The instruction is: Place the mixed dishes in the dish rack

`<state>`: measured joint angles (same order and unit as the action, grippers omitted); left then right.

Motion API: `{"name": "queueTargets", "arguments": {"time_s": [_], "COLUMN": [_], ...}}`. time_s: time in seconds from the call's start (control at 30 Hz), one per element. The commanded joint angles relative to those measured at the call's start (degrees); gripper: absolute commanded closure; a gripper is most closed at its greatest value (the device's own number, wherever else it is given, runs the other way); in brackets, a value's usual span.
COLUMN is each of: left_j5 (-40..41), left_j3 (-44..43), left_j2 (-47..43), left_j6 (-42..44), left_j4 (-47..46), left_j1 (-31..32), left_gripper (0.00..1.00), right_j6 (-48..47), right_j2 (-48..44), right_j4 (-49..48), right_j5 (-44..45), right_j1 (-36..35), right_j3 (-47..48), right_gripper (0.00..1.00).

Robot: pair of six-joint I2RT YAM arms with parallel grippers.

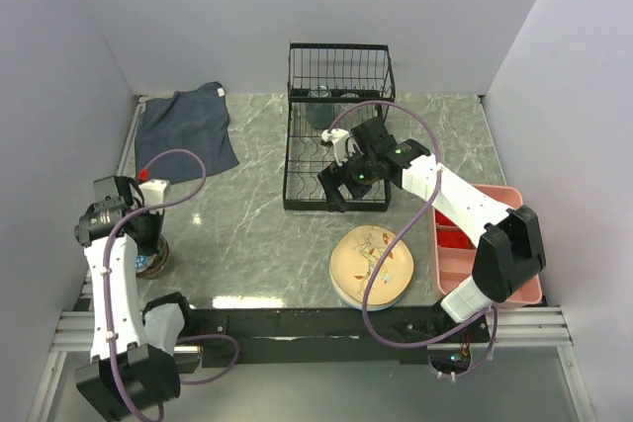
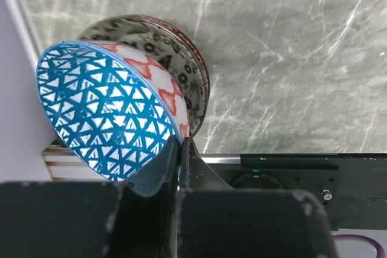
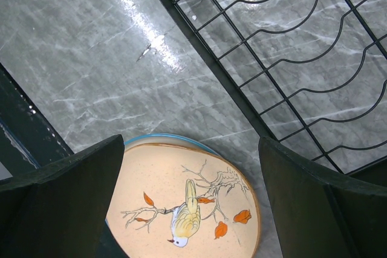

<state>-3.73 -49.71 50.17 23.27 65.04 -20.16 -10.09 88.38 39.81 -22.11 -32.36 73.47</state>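
Observation:
The robot's left gripper needs to release the blue triangle-patterned bowl in the dish rack's front corner [image 1: 374, 177] nearest the pink tray.
My left gripper [image 2: 181, 144] is shut on the rim of a blue triangle-patterned bowl [image 2: 106, 113] and holds it tilted against a dark patterned bowl [image 2: 184, 58] at the table's near left [image 1: 153, 256]. My right gripper [image 3: 190, 149] is open and empty, hovering over the front edge of the black wire dish rack [image 1: 336, 160], whose base shows in the right wrist view [image 3: 290, 46]. The peach bird plate [image 3: 181, 206] lies flat below it, near the front of the table [image 1: 371, 264], on something blue-rimmed. A clear glass [image 1: 319, 106] appears to stand at the rack's back.
A pink compartmented tray [image 1: 458, 273] sits at the right edge under the right arm. A dark blue cloth [image 1: 193, 126] lies at the back left. White walls close in on the left, back and right.

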Motion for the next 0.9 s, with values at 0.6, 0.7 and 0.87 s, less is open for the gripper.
{"name": "queueTargets", "arguments": {"time_s": [0.6, 0.7, 0.87], "left_j5": [-61.5, -65.0, -59.0], "left_j3": [-17.0, -7.7, 8.7], "left_j2": [2.1, -1.6, -0.3], "left_j6": [-9.3, -29.6, -57.9], "left_j4": [-14.8, -44.3, -85.7], "left_j1": [4.7, 12.0, 26.8], "left_gripper": [0.99, 0.99, 0.99], "right_j6": [3.4, 4.0, 4.9], "right_j2": [-8.9, -11.9, -16.6], "right_j4": [2.3, 4.2, 4.2], "right_j5": [5.1, 6.5, 7.3], "right_j1": [16.2, 21.4, 26.5], "right_j3": [3.0, 1.2, -3.5], "right_gripper": [0.0, 0.0, 0.0]}}
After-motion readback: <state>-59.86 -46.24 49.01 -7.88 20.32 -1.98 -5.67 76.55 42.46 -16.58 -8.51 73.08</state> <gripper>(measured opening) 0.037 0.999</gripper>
